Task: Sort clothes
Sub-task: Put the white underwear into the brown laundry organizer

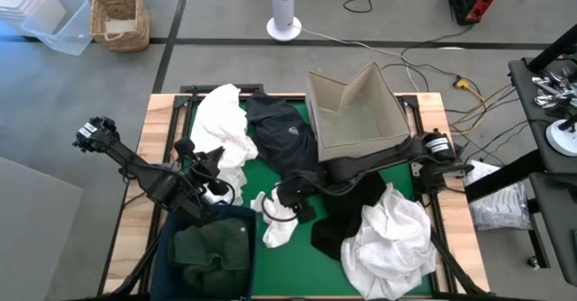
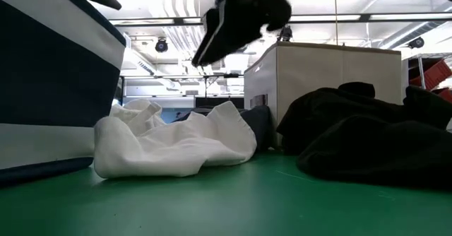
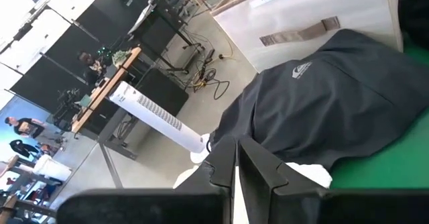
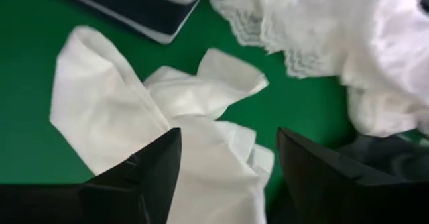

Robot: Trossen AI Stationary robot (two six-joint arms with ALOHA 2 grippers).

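Next, I close my right gripper on the bunched folds in the middle (image 1: 281, 216) (image 4: 216, 138) of the small crumpled white garment next to the navy bin.
My right gripper (image 1: 283, 204) hangs open over a small crumpled white garment (image 4: 201, 137) that lies on the green mat (image 1: 297, 265). In the low view the right gripper (image 2: 240, 17) is well above the white garment (image 2: 176, 140). My left gripper (image 1: 213, 177) sits at the near edge of a bigger white garment (image 1: 225, 130), beside the navy bin (image 1: 209, 247). A navy garment with a logo (image 1: 287, 139) lies mid-table, a black one (image 1: 347, 215) and another white one (image 1: 392, 242) lie to the right. A dark green garment (image 1: 212, 251) rests in the bin. My left gripper has its two fingers (image 3: 224, 174) almost together, and a thin strip of white cloth (image 3: 236, 187) shows in the narrow gap between them. Which part of the white garment this is, and how many layers, cannot be told.
An open beige cardboard box (image 1: 356, 112) stands at the far edge of the mat, just to the right of the navy garment. The navy bin fills the near-left corner. Wooden table edges (image 1: 153, 130) frame the mat. Bare green mat shows in the near middle.
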